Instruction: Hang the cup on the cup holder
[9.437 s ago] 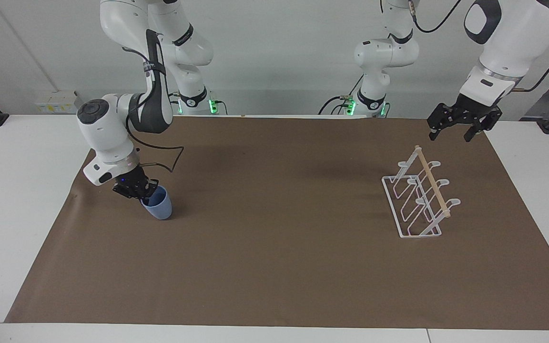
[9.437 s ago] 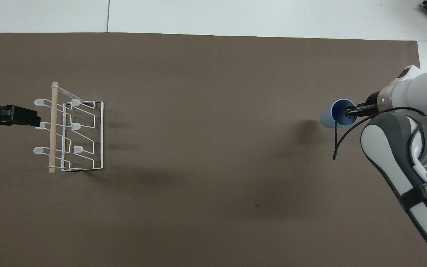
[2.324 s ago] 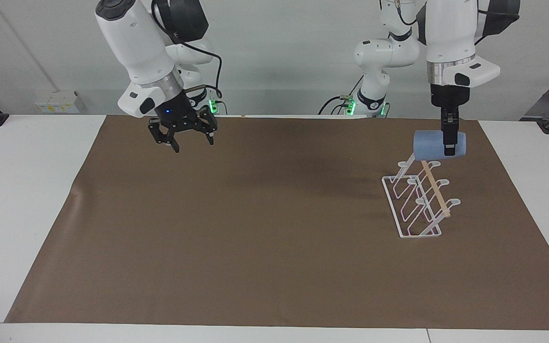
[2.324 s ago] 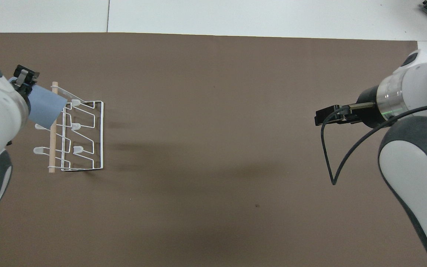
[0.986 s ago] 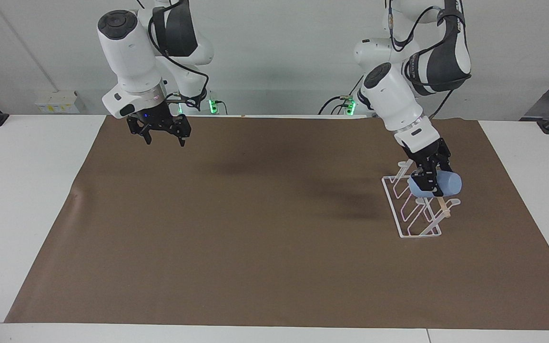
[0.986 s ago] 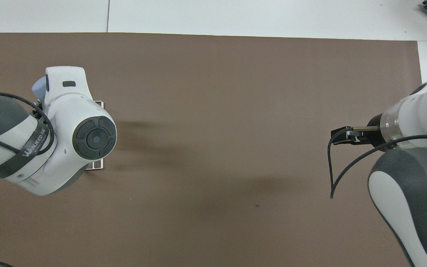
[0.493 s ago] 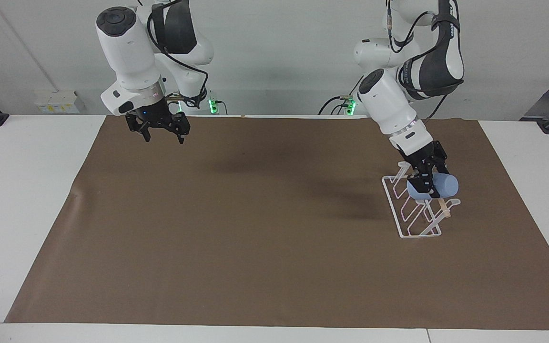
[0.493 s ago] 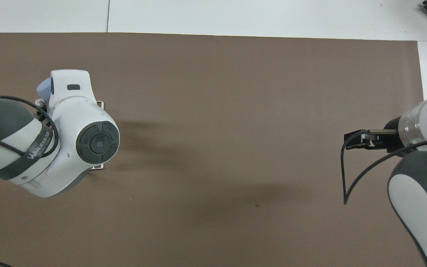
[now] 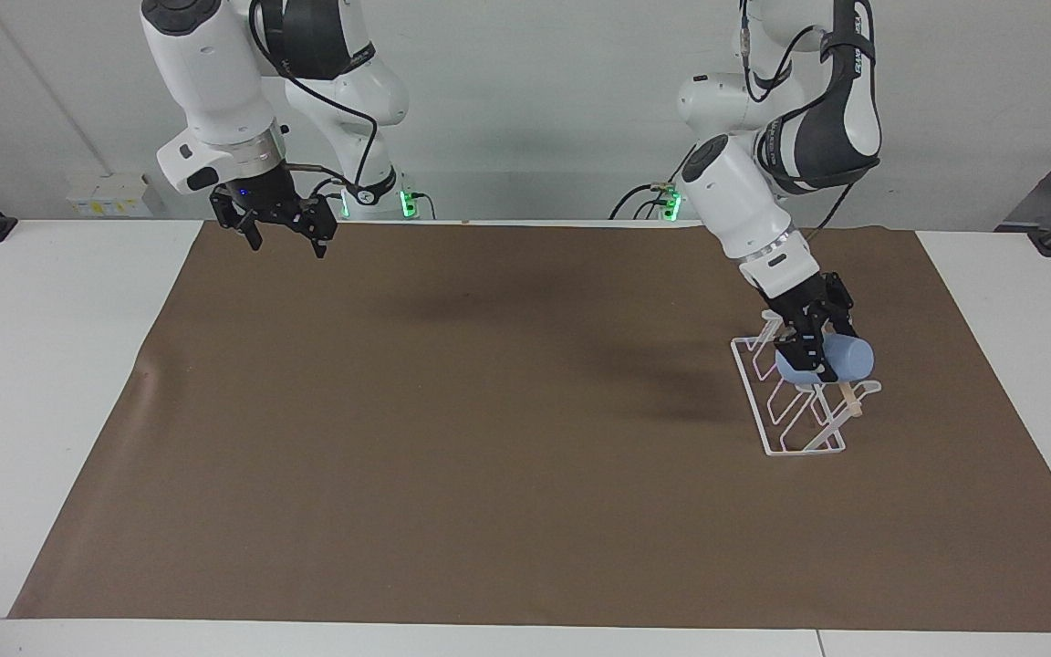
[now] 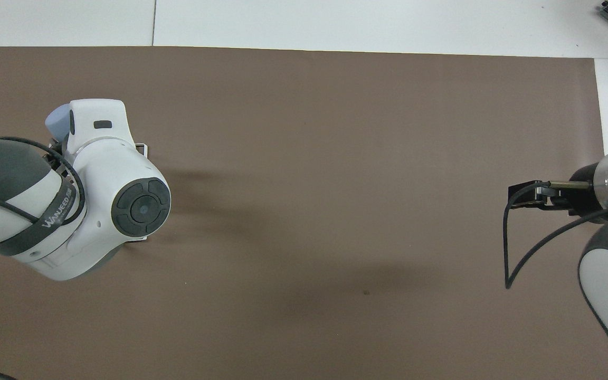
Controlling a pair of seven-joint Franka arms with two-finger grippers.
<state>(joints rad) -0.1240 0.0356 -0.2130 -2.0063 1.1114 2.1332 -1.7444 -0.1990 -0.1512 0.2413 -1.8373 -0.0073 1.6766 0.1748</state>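
Next, my left gripper releases the light-blue cup on the cup holder's end peg [image 10: 123,152], nearest the brown mat's far edge.
The light-blue cup [image 9: 845,359] lies on its side over the middle prongs of the white wire cup holder [image 9: 788,431], just above its wooden rod [image 9: 848,398]. My left gripper [image 9: 813,351] is shut on the cup and reaches down to the cup holder at a slant. In the overhead view only an edge of the cup [image 10: 56,120] and a corner of the cup holder [image 10: 143,150] show past the left arm. My right gripper [image 9: 277,230] is open and empty, raised over the mat's edge by the robots; it also shows in the overhead view [image 10: 518,191].
A brown mat [image 9: 489,438] covers most of the white table [image 9: 33,365]. The cup holder stands toward the left arm's end of the mat. A black cable [image 10: 510,253] hangs in a loop from the right wrist.
My left gripper has brought the cup to the cup holder's prongs. My right gripper has risen and drawn toward the right arm's end of the table.
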